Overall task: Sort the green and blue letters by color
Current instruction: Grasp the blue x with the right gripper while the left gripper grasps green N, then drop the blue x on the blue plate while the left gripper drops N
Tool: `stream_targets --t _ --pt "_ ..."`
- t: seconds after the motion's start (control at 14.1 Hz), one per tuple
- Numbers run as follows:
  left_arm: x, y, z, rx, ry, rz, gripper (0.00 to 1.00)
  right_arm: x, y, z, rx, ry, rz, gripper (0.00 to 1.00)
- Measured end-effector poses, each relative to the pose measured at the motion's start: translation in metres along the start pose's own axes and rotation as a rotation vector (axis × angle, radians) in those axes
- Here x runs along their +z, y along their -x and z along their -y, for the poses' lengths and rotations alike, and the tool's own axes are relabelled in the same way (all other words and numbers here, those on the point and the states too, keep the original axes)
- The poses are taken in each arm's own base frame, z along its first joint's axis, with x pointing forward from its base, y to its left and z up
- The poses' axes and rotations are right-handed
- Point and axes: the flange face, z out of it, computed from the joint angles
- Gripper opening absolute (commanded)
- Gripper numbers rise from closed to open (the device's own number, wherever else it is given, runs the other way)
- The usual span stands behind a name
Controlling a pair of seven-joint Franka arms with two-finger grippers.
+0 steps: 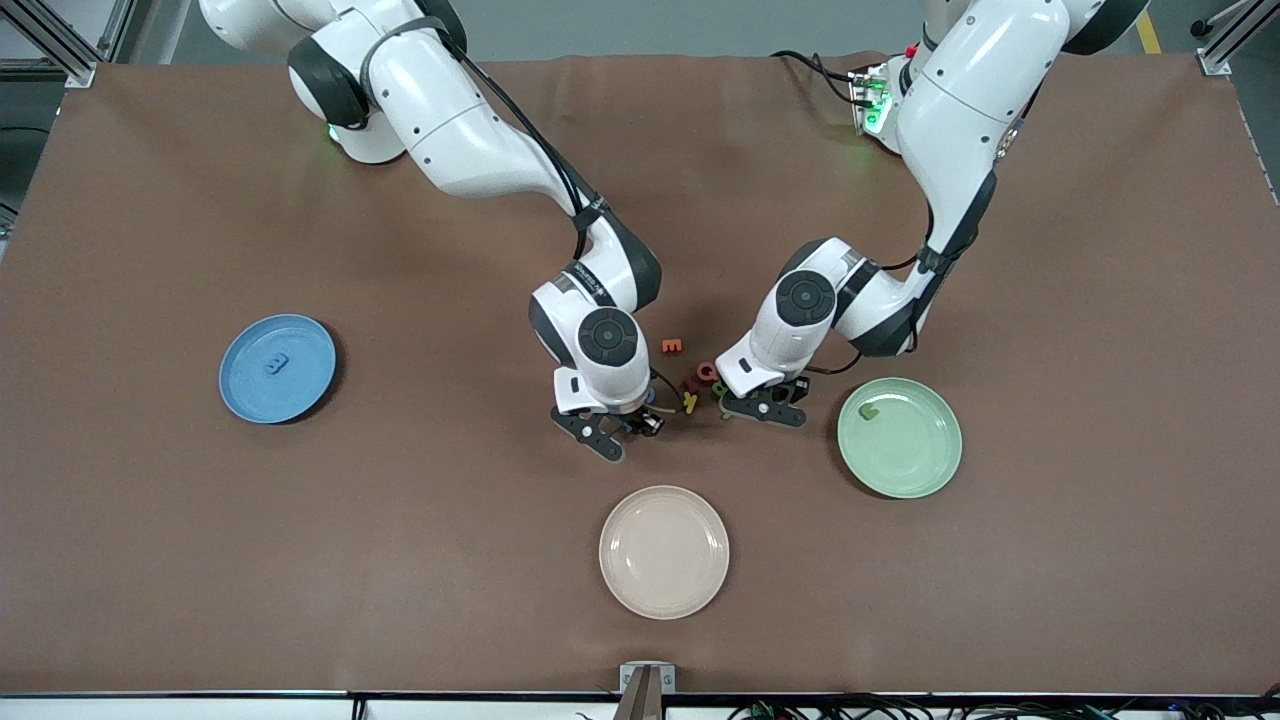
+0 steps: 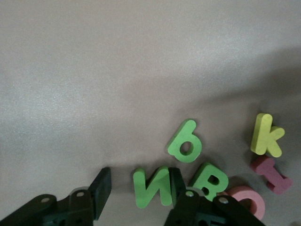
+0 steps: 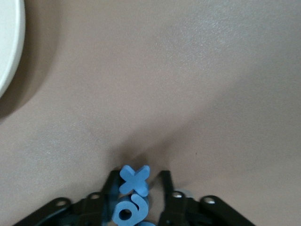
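Observation:
I should use my right gripper to pick up the blue x, now lying on the table between its open fingers, and let go of it from a little above the blue plate (image 1: 300, 374), where a blue letter is already lying.
In the left wrist view a green N (image 2: 151, 187) lies flat between the fingers of my left gripper (image 2: 138, 181), which is open; one finger touches the N and the other stands clear of it. A green q (image 2: 185, 142) and a green B (image 2: 210, 179) lie beside it. My right gripper (image 3: 139, 181) stands low over the table with a blue x (image 3: 134, 180) and a blue e (image 3: 128, 209) between its fingers, against one finger with a gap to the other. Both grippers (image 1: 622, 432) (image 1: 765, 408) are at mid-table. The blue plate (image 1: 300, 345) and green plate (image 1: 915, 450) each hold one matching letter.
A yellow k (image 2: 266, 136), a dark red letter (image 2: 271, 172) and a pink Q (image 2: 244, 200) lie beside the green letters. An orange E (image 1: 672, 346) sits between the two arms. A beige plate (image 1: 664, 551) stands nearer the front camera than both grippers.

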Motion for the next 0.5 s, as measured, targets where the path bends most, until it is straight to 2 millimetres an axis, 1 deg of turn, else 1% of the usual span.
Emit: stream_targets --t 0.21,0.36,0.43,0.5 --pt "-0.001 -0.001 0.001 -0.002 0.0 -0.002 0.35 -0.001 0.0 0.0 0.0 0.0 0.0 0.0" --pt "-0.002 -0.002 0.002 -0.01 0.001 -0.005 0.24 -0.001 -0.004 -0.001 -0.005 0.002 -0.002 0.0" --pt "-0.002 -0.003 0.003 -0.029 0.002 -0.005 0.18 -0.002 -0.01 -0.003 -0.021 0.019 -0.001 0.0" --pt "-0.003 -0.003 0.003 -0.05 0.003 -0.006 0.15 -0.005 -0.021 -0.008 -0.049 0.048 0.006 0.0"
